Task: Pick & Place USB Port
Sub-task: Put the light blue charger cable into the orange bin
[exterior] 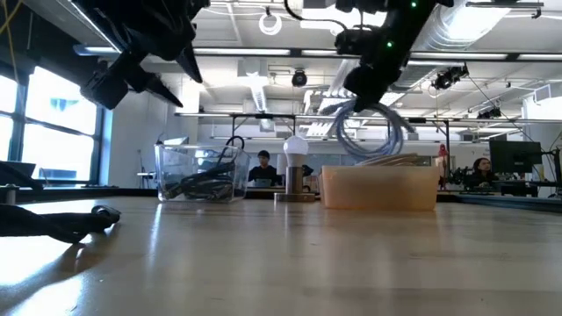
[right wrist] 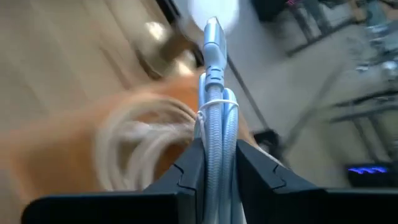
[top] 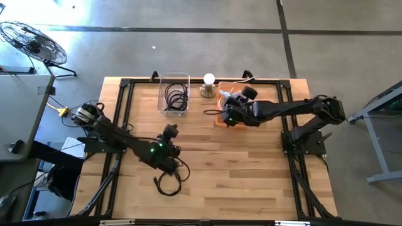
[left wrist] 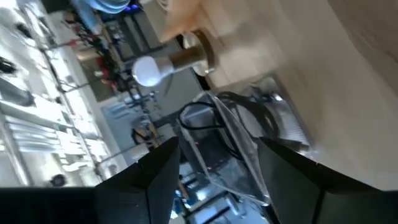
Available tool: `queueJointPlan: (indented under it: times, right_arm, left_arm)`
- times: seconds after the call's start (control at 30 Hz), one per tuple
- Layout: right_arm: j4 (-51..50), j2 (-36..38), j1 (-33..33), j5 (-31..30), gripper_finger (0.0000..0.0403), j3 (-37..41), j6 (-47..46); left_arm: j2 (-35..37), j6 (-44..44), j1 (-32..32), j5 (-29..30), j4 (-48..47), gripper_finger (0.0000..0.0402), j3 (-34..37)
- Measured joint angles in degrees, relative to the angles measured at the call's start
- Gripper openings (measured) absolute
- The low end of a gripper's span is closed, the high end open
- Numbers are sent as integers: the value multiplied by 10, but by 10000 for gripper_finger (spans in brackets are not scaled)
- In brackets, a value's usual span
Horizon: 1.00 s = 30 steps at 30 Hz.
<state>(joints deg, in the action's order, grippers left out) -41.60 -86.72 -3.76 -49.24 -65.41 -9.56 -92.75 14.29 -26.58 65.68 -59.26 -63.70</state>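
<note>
The robot's left gripper will next go to the loose black cable lying on the wood and close on the part of the cable [top: 159, 185] beside its plug.
My right gripper [right wrist: 216, 158] is shut on a bundled silver braided USB cable [right wrist: 214, 106]. It hovers over the tan box [exterior: 379, 187], which holds white cables [right wrist: 140, 146], at the table's far middle [top: 227, 117]. In the low view the cable's loops [exterior: 373, 133] hang just above the box. My left gripper [left wrist: 217, 180] is open and empty, raised over the table's middle [top: 171, 133]. It faces the clear bin [left wrist: 249, 143] of black cables. A loose black cable [top: 168, 184] lies flat on the wood near the front. My right gripper pinches the silver cable's gathered strands [right wrist: 216, 140] between its two fingers, just behind the plug [right wrist: 212, 34], with the fingers lying along the bundle. The cable is lifted clear. Its plug end sticks out past the fingertips, and its loops [exterior: 376, 140] hang below the gripper over the box.
The clear bin [top: 174, 94] stands at the far edge, left of a bulb lamp on a round base [top: 209, 80]. The tan box [top: 221, 116] sits right of the lamp. Bare wood [top: 251, 176] spreads across the near right. People sit in the room behind [exterior: 262, 167].
</note>
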Motion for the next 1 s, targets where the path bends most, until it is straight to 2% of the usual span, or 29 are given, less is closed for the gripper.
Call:
queueJointPlan:
  times: [0.23,0.4,0.53,0.73,0.87,1.0]
  right_arm:
    - [99,21,9,18,56,0,35]
    - [105,62,9,33,56,0,12]
    - [106,83,4,97,56,0,-10]
    - [93,85,-32,255,56,0,-48]
    - [48,85,-66,285,56,0,-74]
    - [51,85,-105,361,56,11,-80]
  left_arm:
    - [0,-20,8,-42,-11,209,0]
    - [0,-27,7,-58,-11,209,0]
    - [0,-37,7,-76,-14,209,0]
    - [0,-43,7,-109,-19,209,0]
    - [0,-53,7,-123,-24,209,0]
    - [0,-56,7,-127,-26,209,0]
